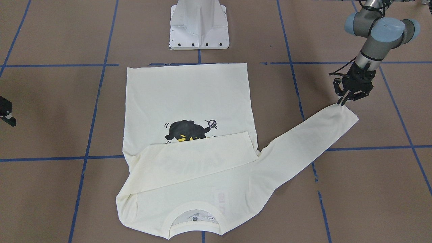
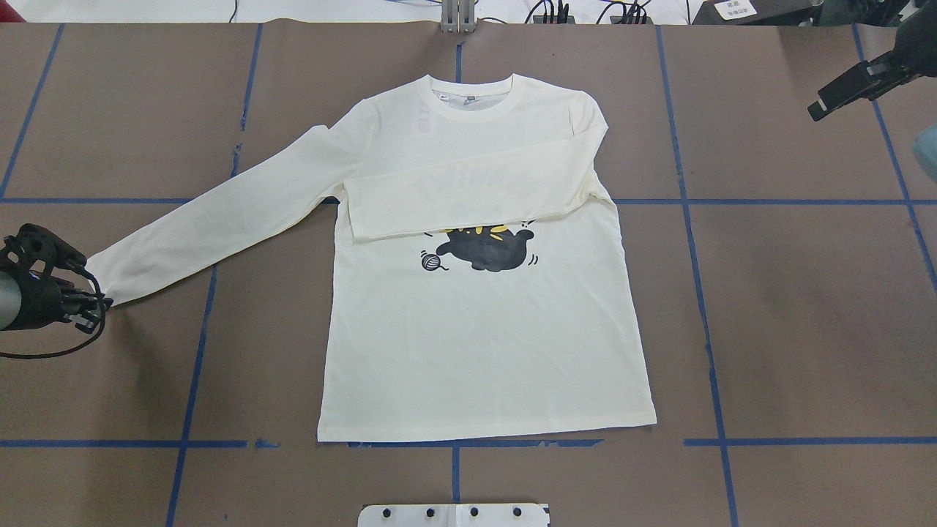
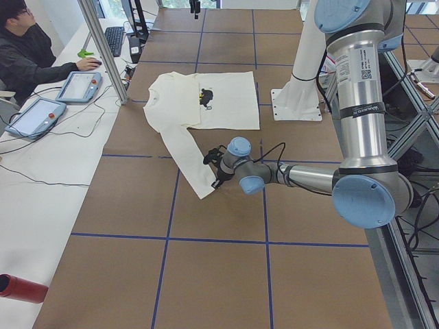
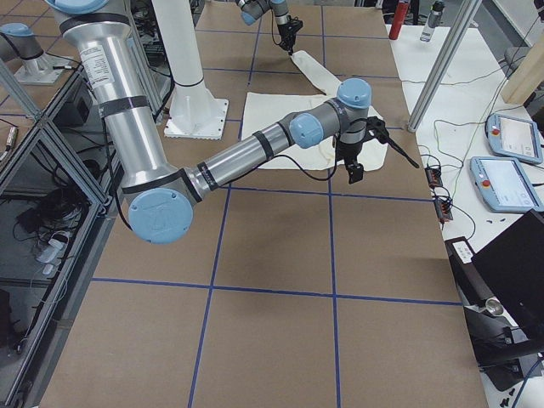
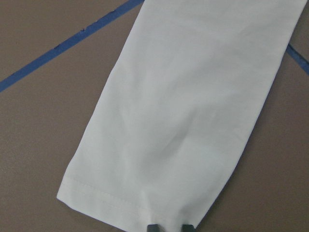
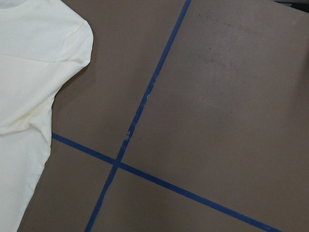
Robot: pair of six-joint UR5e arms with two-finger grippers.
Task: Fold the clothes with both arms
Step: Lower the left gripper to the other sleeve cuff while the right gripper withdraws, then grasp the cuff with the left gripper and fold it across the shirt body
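Observation:
I will use my left gripper to let go of the stretched-out sleeve's cuff, now held low out sideways, on the folded sleeve's edge [image 1: 151,144] near its shoulder fold.
The cream-white T-shirt [image 2: 483,344] lies flat, print side up, collar toward the far edge. One sleeve [image 2: 468,197] is folded across the chest and covers the top of the black cat print [image 2: 487,249]. The other sleeve [image 1: 303,138] stretches out sideways. My left gripper [image 1: 342,101] is low at that sleeve's cuff [image 5: 120,193], and its fingertips [image 5: 152,227] are still open at the cuff's edge. My right gripper [image 2: 842,91] is open and empty, raised off to the side beyond the shirt's shoulder [image 6: 29,72].
The white pedestal base [image 1: 199,30] stands just behind the shirt's hem. Blue tape lines [image 2: 805,201] grid the brown table. An operator [image 3: 27,55] sits at a side bench with tablets [image 3: 79,86] beyond a metal post [image 3: 103,48].

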